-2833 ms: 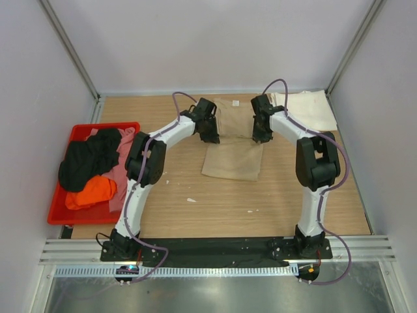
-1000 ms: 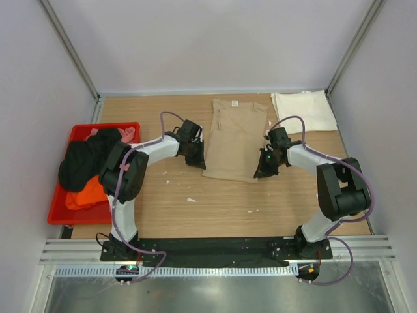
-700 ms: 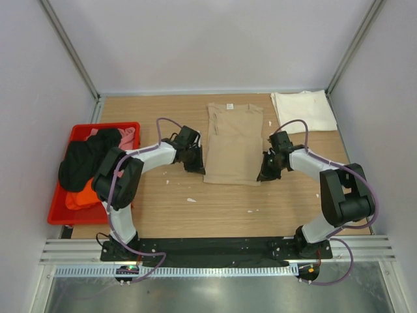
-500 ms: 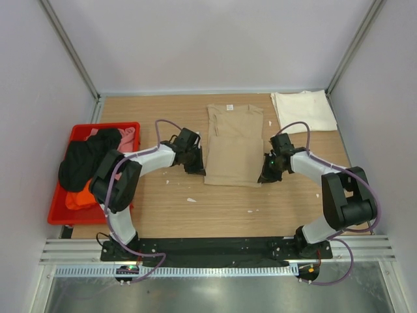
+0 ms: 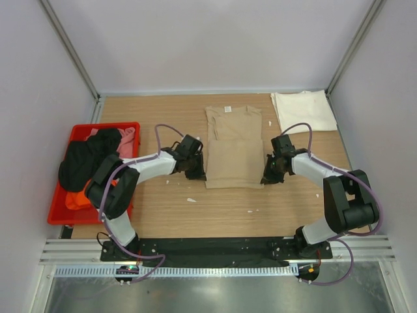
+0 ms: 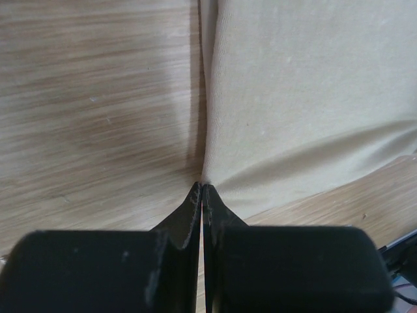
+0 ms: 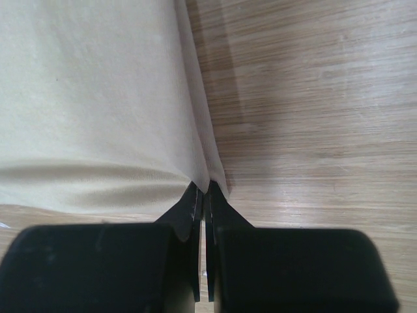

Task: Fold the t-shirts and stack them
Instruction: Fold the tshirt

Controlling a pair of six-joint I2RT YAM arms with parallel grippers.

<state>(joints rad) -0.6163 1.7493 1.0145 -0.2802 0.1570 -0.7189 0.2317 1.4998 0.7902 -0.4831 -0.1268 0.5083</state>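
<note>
The bottom edge of the tan t-shirt sticks out past my right gripper's fingers, so I should open that gripper and take the hem at its outer corner (image 7: 225, 189).
A tan t-shirt (image 5: 234, 147) lies folded lengthwise on the middle of the wooden table, its collar towards the far side. My left gripper (image 5: 201, 173) is shut on its near left corner. In the left wrist view the gripper's (image 6: 202, 187) tips pinch the cloth (image 6: 293, 98). My right gripper (image 5: 264, 177) is shut on the near right corner, and in the right wrist view the gripper's (image 7: 201, 187) tips bite the hem (image 7: 91, 98). A cream-white t-shirt (image 5: 303, 111) lies folded at the far right. Black (image 5: 88, 156), pink (image 5: 128, 137) and orange (image 5: 77, 199) t-shirts sit crumpled in the bin.
A red plastic bin (image 5: 57, 210) stands at the table's left edge, beside my left arm. Grey walls close in the table on three sides. Bare wood (image 5: 228, 212) stretches between the tan shirt and the arm bases.
Both grippers have drawn back towards the near edge, still shut on the tan shirt's corners. The shirt has slid nearer and lies straighter.
</note>
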